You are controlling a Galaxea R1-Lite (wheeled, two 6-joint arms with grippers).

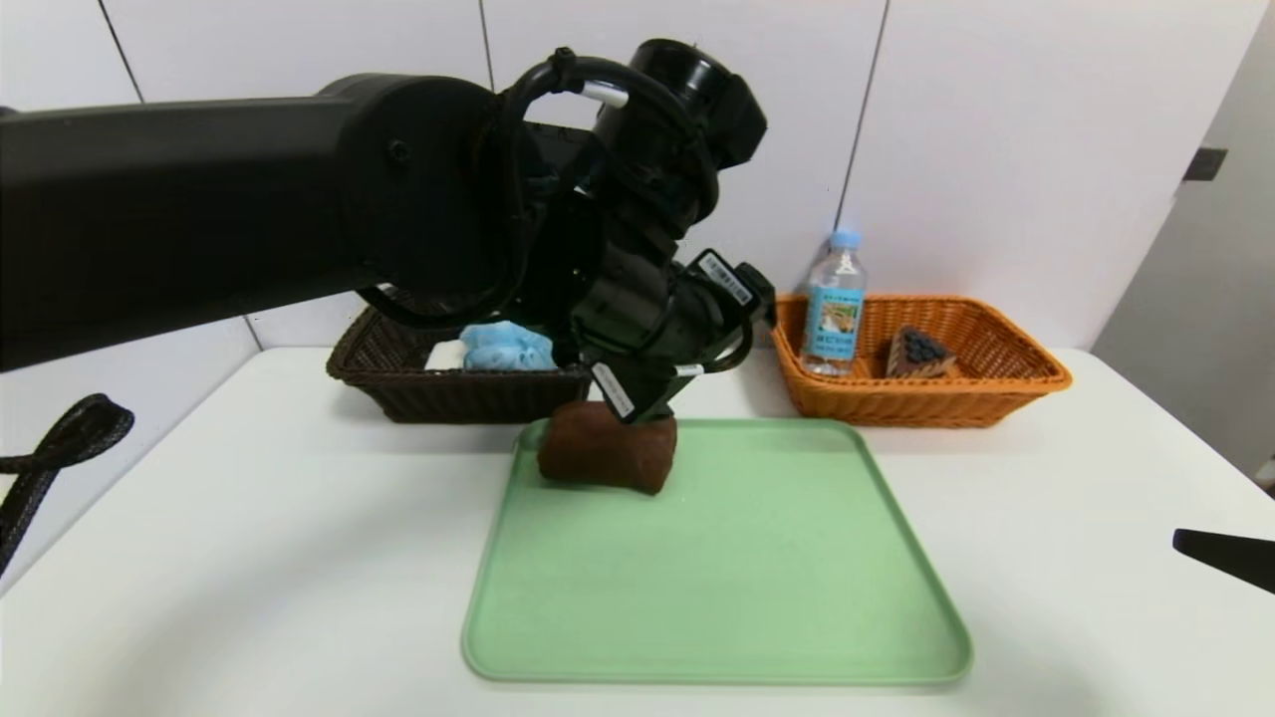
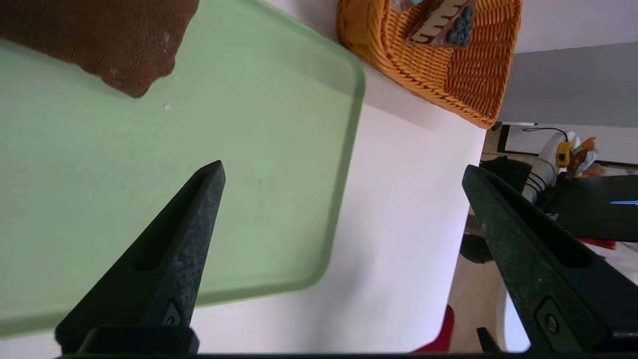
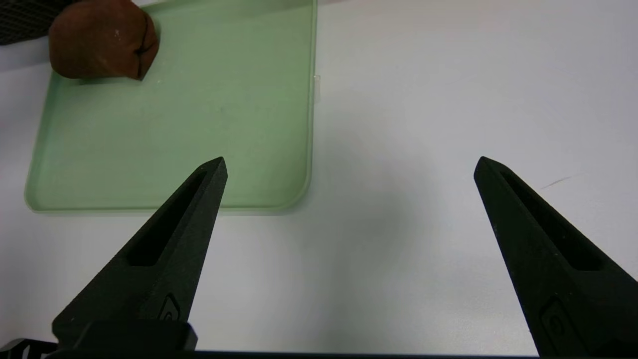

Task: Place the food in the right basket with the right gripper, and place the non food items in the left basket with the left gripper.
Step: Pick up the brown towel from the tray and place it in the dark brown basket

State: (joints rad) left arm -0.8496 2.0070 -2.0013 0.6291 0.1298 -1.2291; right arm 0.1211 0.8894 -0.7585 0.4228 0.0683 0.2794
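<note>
The robot's left gripper needs to next move to the middle of the dark brown rolled towel (image 1: 609, 446) on the green tray and close there.
A dark brown rolled towel (image 1: 608, 448) lies at the far left corner of the green tray (image 1: 717, 597). My left gripper (image 2: 343, 167) hovers open and empty above the tray, with the towel (image 2: 99, 40) off to one side of its fingers. The water bottle (image 1: 835, 299) and the cake slice (image 1: 918, 351) sit in the orange right basket (image 1: 896, 403). Inside the dark left basket (image 1: 448, 398) are the blue bath pouf (image 1: 508, 347) and the white soap (image 1: 446, 355). Well above the bare table at the right, my right gripper (image 3: 350, 159) stands open and empty.
The white table (image 1: 249, 558) ends near a wall behind both baskets. My left arm (image 1: 299, 199) spans the upper left of the head view and hides part of the dark basket. A black strap (image 1: 60, 448) hangs at the far left.
</note>
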